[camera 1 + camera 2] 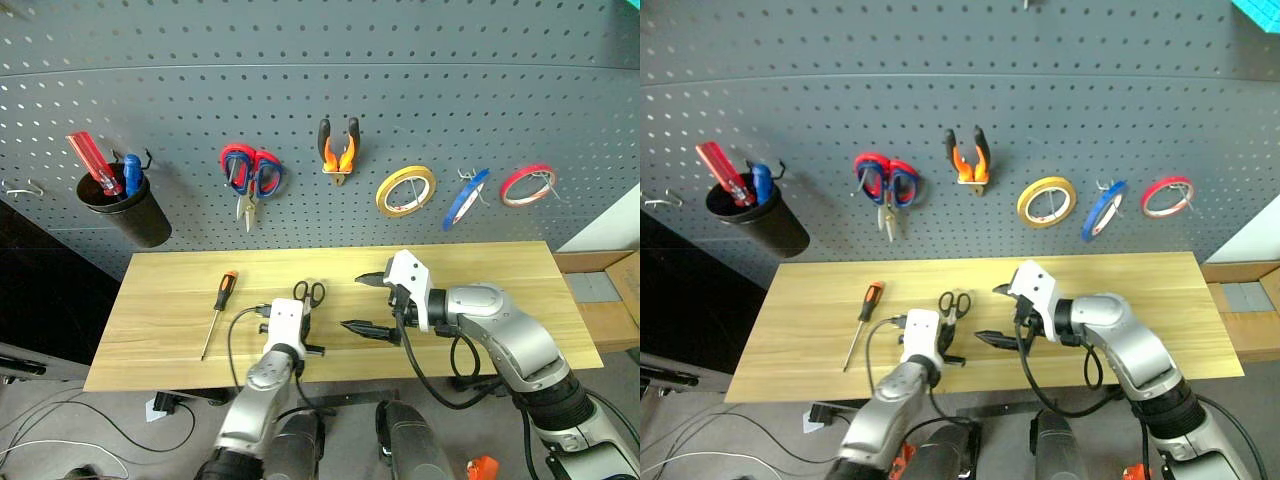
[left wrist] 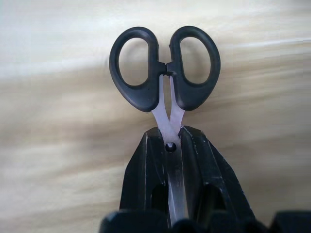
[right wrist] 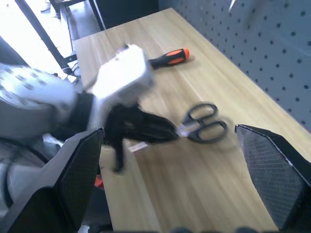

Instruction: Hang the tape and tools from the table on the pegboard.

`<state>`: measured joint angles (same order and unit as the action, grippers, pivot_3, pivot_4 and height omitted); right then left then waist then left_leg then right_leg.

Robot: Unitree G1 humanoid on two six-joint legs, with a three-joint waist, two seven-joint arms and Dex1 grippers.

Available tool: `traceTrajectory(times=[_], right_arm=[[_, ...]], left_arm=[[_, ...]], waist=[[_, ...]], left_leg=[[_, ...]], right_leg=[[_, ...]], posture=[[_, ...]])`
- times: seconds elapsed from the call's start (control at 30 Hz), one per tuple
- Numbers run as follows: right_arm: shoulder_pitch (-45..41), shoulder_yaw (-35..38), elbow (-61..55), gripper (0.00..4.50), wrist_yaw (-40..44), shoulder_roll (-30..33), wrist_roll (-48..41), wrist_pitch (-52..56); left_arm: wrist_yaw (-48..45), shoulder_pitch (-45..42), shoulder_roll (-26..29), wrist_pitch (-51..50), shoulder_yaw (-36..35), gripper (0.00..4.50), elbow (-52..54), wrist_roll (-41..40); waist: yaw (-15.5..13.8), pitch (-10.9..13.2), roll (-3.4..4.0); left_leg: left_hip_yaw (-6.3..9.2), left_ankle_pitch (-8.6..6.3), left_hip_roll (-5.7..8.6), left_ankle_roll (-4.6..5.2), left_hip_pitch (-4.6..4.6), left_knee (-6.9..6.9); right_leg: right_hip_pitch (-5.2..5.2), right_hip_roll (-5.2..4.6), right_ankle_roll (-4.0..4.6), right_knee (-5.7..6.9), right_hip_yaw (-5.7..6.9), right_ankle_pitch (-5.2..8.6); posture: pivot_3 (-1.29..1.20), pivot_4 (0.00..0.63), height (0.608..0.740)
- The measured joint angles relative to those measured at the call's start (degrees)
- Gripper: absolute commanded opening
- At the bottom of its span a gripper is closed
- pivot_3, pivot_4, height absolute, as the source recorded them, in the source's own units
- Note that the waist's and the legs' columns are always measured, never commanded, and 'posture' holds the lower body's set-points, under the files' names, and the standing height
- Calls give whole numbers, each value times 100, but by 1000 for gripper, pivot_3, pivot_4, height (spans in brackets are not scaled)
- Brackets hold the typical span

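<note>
The small black-handled scissors are still in my left gripper at the table. Next, my left gripper needs to carry them up to the pegboard and hang them in front of the red-and-blue scissors (image 1: pixel 249 190); it's too early to let go.
The small black-handled scissors (image 2: pixel 165 73) are clamped by their blades in my left gripper (image 2: pixel 171 141), which is shut on them. Their handles (image 1: pixel 309 292) point toward the pegboard (image 1: pixel 300 60), low over the table (image 1: pixel 490 290). My right gripper (image 1: pixel 365 303) hovers just right of them, open, pointing left with nothing between its fingers. The slim orange-and-black screwdriver (image 1: pixel 218 312) lies on the table's left part. The orange-and-black pliers (image 1: pixel 338 150) and the blue tape (image 1: pixel 465 198) hang on pegboard hooks.
A yellow roll (image 1: pixel 405 190) and a red roll (image 1: pixel 527 185) flank the blue tape on the pegboard. Red-and-blue scissors (image 1: pixel 252 175) hang left of the pliers. A black cup (image 1: pixel 128 208) at far left holds a red box cutter. Cables trail off the table's front edge.
</note>
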<state>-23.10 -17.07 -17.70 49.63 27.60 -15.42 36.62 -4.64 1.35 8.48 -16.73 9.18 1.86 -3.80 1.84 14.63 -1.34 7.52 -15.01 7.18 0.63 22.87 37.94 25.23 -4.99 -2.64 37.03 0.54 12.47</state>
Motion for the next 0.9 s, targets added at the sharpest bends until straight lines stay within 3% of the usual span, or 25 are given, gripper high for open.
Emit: traceTrajectory(times=[0.3, 0.5, 0.9], right_arm=[[-203, 103, -13, 4500, 80, -129, -404, 206], [-641, 629, -10, 4500, 88, -294, -1042, 482], [-776, 386, 939, 4500, 327, -303, -614, -268]], left_arm=[[-626, 730, 818, 1246, -328, 120, 1287, 187], [-1053, -58, 1544, 1429, -1092, 120, 1755, 136], [-720, 90, 1131, 2586, -971, 120, 1708, 917]], waist=[[-59, 1, -1], [-85, 0, -1], [-164, -2, 0]], left_leg=[[4, -12, 2, 21, 4, 2], [7, -4, 6, 9, 3, 3], [1, 0, 10, 2, 4, 2]], right_leg=[[-3, -4, 0, -7, 5, 0], [-5, -3, 0, -8, 8, 0], [3, -4, 2, -4, 4, -3]], posture=[[-59, 258, 740], [-14, 237, 740], [-10, 213, 740]])
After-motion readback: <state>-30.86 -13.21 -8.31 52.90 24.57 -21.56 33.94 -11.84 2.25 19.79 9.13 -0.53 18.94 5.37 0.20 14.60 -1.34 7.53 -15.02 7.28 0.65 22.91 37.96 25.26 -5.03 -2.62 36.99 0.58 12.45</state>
